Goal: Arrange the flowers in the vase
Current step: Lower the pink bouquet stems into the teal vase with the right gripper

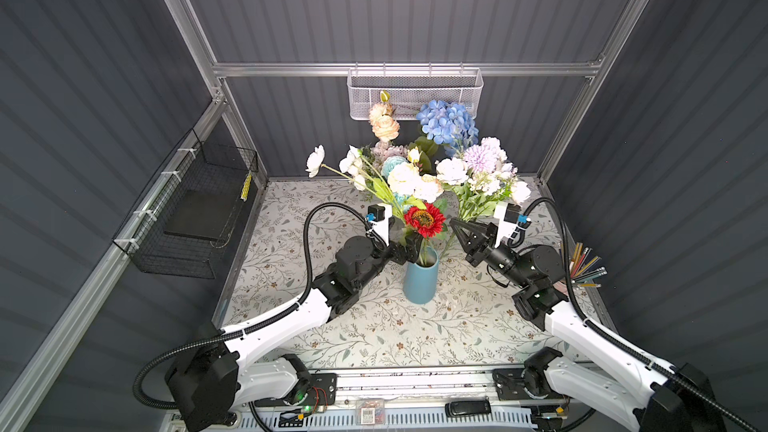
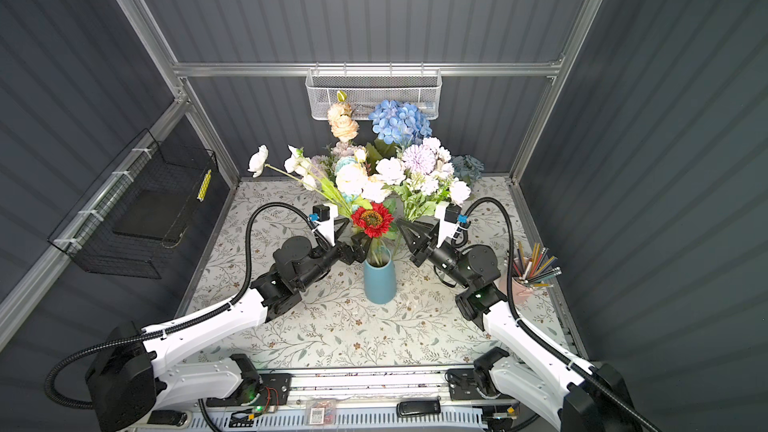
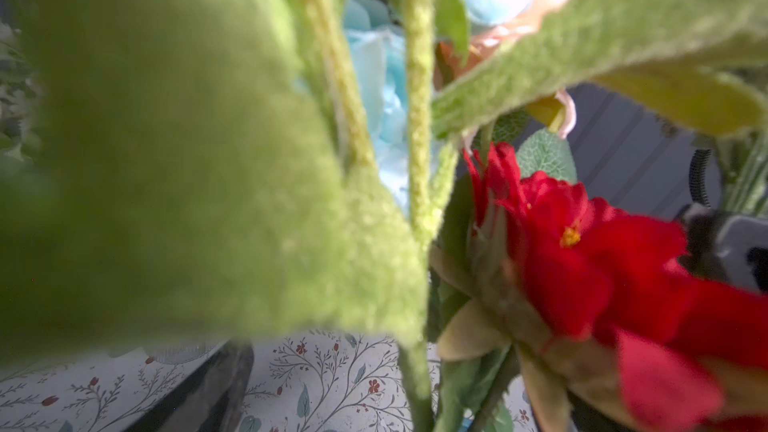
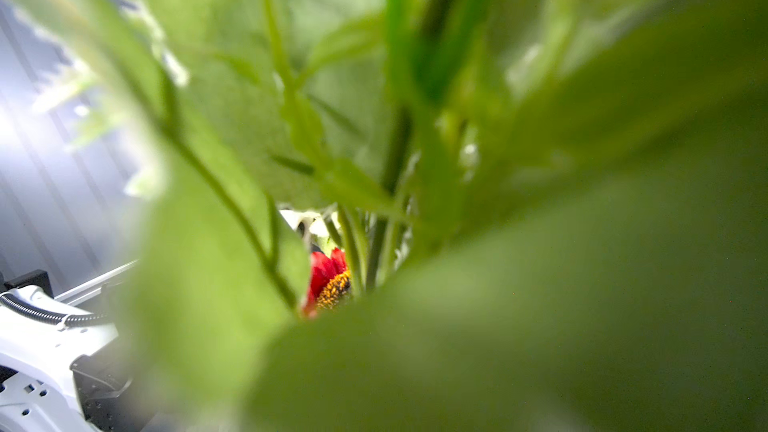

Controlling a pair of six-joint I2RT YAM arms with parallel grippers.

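My right gripper releases the white and lilac flower bunch, now held up beside the vase, next in the blue vase's opening (image 1: 432, 255) beside the red daisy.
A blue vase (image 1: 420, 284) (image 2: 379, 284) stands mid-table with flowers in it: a red daisy (image 1: 424, 219) (image 3: 582, 251), cream roses (image 1: 405, 179) and white blooms (image 1: 316, 160). My left gripper (image 1: 409, 246) (image 2: 354, 243) is open just above the vase mouth, by the green stems (image 3: 415, 384). One dark finger (image 3: 208, 384) shows. My right gripper (image 1: 456, 227) (image 2: 402, 226) is shut on the stems of a white and lilac bunch (image 1: 482, 172) held up right of the vase. Leaves (image 4: 540, 284) fill the right wrist view and hide its jaws.
Peach roses (image 1: 384, 122) and a blue hydrangea (image 1: 449, 122) rise at the back, their bases hidden. A white mesh basket (image 1: 415, 93) hangs on the rear rail. A black wire basket (image 1: 195, 214) is on the left wall. A pink cup (image 2: 519, 290) of pencils stands far right.
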